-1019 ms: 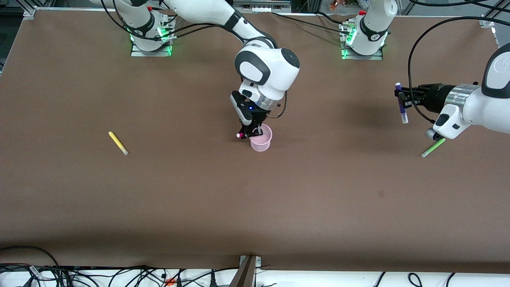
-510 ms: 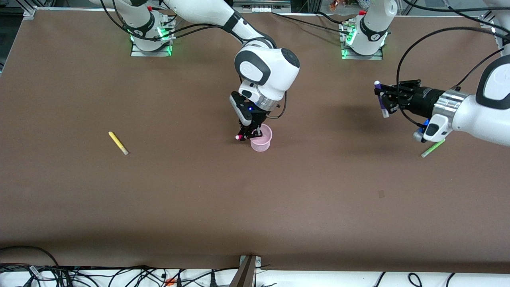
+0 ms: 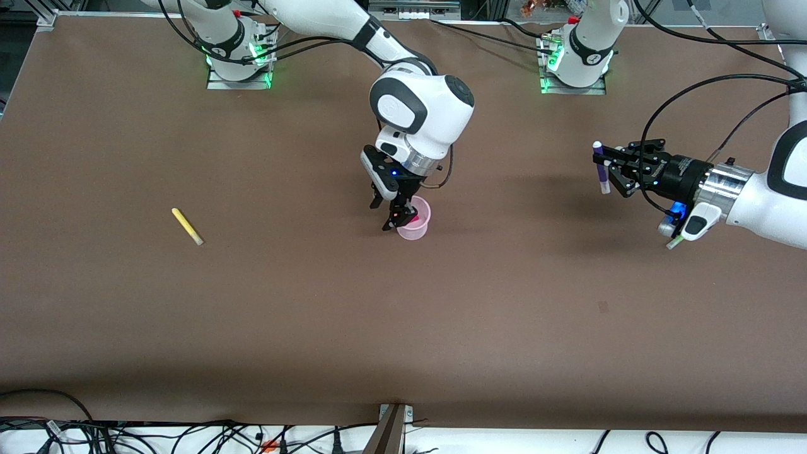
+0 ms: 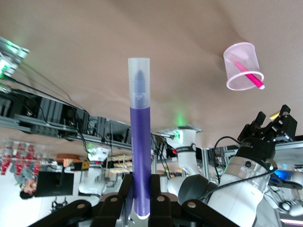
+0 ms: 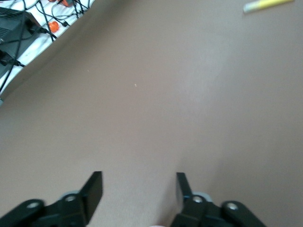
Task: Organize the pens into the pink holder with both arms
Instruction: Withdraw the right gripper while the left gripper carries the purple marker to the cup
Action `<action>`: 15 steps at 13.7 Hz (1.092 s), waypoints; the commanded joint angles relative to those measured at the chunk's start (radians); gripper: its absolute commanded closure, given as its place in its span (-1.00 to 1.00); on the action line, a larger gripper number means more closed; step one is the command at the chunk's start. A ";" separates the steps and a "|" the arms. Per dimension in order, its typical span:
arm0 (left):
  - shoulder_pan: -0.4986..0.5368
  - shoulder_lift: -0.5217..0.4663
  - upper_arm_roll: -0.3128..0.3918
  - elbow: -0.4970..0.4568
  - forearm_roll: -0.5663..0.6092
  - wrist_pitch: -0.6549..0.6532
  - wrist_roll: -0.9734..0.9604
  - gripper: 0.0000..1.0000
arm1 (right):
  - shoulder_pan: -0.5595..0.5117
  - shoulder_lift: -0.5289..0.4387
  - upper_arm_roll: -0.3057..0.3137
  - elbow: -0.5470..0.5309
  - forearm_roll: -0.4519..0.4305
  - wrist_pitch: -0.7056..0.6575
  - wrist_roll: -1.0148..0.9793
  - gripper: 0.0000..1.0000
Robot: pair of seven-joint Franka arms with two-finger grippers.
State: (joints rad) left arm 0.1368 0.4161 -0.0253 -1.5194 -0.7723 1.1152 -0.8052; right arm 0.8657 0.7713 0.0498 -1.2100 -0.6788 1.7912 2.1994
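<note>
The robot's left gripper should release the dark purple pen inside the pink holder (image 3: 409, 212) (image 4: 243, 74), beside the magenta-pink pen. The purple pen is held up over the table.
The pink holder (image 3: 414, 231) stands mid-table, with the magenta-pink pen (image 3: 413, 219) leaning inside it. My right gripper (image 3: 392, 215) hangs open and empty just above the holder's rim. My left gripper (image 3: 613, 169) is shut on the dark purple pen (image 3: 602, 169), held up over the table toward the left arm's end. In the left wrist view the purple pen (image 4: 140, 142) sticks out from between the fingers of the left gripper (image 4: 140, 190), with the holder (image 4: 240, 53) and magenta pen (image 4: 249, 75) farther off. The yellow pen (image 3: 187, 226) lies toward the right arm's end.
The lime green pen (image 3: 673, 243) lies under my left wrist, with only its tip showing. The yellow pen also shows in the right wrist view (image 5: 267, 4), past the open right gripper (image 5: 139, 185). Cables lie along the table edge nearest the front camera.
My right gripper has opened and the magenta pen has dropped into the holder. My left arm has carried the purple pen toward the holder.
</note>
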 commanded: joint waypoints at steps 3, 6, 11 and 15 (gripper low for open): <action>-0.011 0.056 -0.001 0.016 -0.177 -0.011 -0.072 1.00 | -0.190 -0.206 -0.002 0.037 0.327 -0.118 -0.576 -0.98; -0.049 0.095 -0.016 0.002 -0.234 0.038 -0.074 1.00 | -0.377 -0.323 -0.002 0.035 0.505 -0.225 -1.009 -0.98; -0.209 0.136 -0.018 -0.074 -0.399 0.216 -0.069 1.00 | -0.600 -0.408 -0.098 0.032 0.703 -0.422 -1.712 -0.99; -0.334 0.216 -0.018 -0.081 -0.487 0.389 -0.055 1.00 | -0.616 -0.487 -0.249 -0.116 0.774 -0.425 -2.067 -0.99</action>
State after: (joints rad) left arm -0.1589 0.6052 -0.0531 -1.5993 -1.2169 1.4499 -0.8628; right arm 0.2405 0.3634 -0.1755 -1.1841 0.0725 1.3398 0.2327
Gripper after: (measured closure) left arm 0.819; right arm 0.000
